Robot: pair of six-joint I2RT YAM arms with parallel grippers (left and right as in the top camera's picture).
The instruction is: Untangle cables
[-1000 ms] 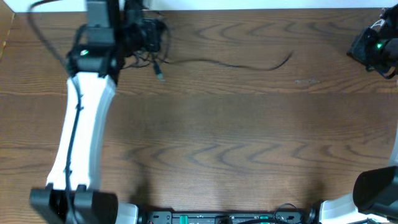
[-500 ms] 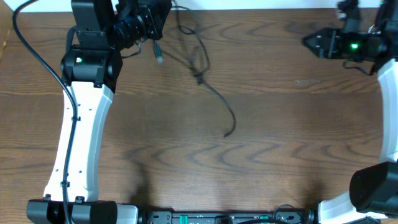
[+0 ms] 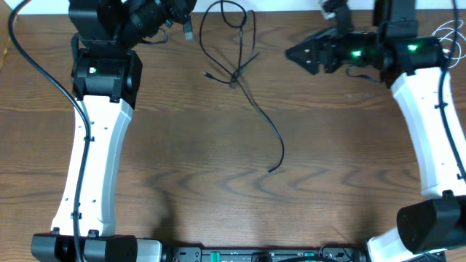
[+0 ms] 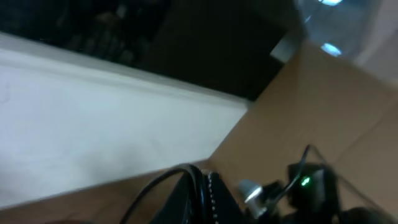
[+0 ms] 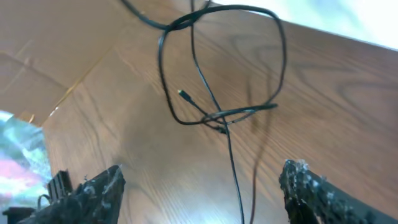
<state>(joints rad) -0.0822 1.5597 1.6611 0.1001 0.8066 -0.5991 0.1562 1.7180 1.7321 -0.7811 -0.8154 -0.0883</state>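
I should close my right gripper on the side of the black cable's loop [image 3: 254, 42] [image 5: 280, 78] that faces it, just above the knot, so that I can pull the loop to the right and back toward my base.
The black cable [image 3: 240, 69] hangs from my left gripper [image 3: 177, 12] at the table's far left. It forms a loop with a knot [image 3: 234, 78], and its tail trails to mid-table. One silver plug [image 3: 187, 30] dangles just below that gripper. In the left wrist view the black cable [image 4: 163, 182] arcs over my closed fingers [image 4: 214, 198]. My right gripper [image 3: 295, 53] points left at the loop, open and holding nothing. The right wrist view shows the knot [image 5: 221, 118] ahead of the right gripper [image 5: 205, 193], with the tail running down between the spread fingers. Thin white cable loops [image 3: 445, 31] lie at the far right edge.
The wooden table [image 3: 218, 211] ends at a white strip [image 3: 291, 4] along the back. Both arms reach to the far edge. A thick black arm cable [image 3: 40, 69] runs along the left arm.
The right arm has swung left toward the cable and its jaws have opened. The left gripper has moved up, and the black cable now hangs in a knotted loop with its tail mid-table.
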